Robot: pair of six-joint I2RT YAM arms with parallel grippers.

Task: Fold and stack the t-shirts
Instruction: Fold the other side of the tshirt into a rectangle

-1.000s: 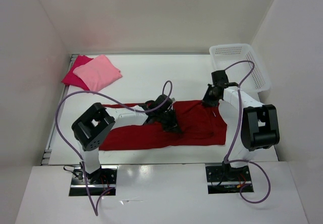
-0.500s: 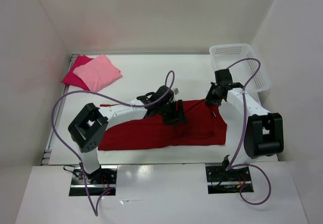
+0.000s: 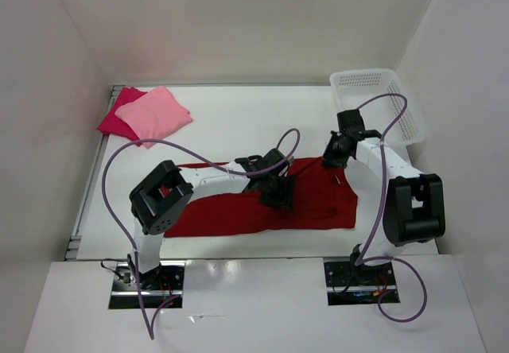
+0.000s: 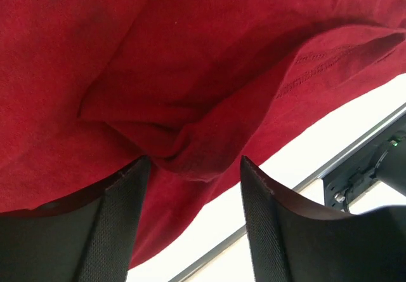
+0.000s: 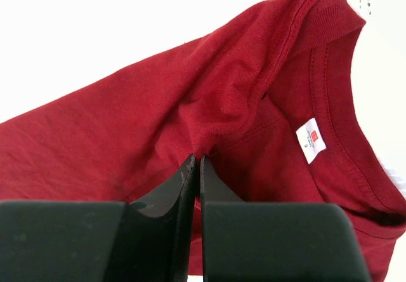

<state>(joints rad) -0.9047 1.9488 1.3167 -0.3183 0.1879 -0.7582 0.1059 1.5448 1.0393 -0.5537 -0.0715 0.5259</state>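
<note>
My right gripper should open, as it pinches cloth beside the collar, short of the dark red t-shirt's far edge, and then take the t-shirt's far shoulder edge (image 5: 273, 7).
The dark red t-shirt (image 3: 318, 202) lies spread along the front of the table, crumpled in its middle. My left gripper (image 3: 280, 191) hovers over that crumpled part with its jaws open. In the left wrist view a bunched fold of the dark red t-shirt (image 4: 190, 148) sits just past the open left gripper (image 4: 193, 162), not pinched. My right gripper (image 3: 332, 157) is at the shirt's far right corner. In the right wrist view the right gripper (image 5: 195, 159) is shut on a pinch of cloth beside the collar and its white label (image 5: 311, 140). The folded light pink t-shirt (image 3: 157, 114) lies on the crimson-pink t-shirt (image 3: 111, 122) at the back left.
A white mesh basket (image 3: 407, 118) stands at the back right, just behind the right arm. White walls close in on three sides. A metal rail (image 4: 355, 148) runs along the table's near edge. Purple cables loop above both arms.
My left gripper is closing over the dark red cloth, having shifted a little to the right. The right gripper stays shut on the collar area, raised slightly toward the back.
</note>
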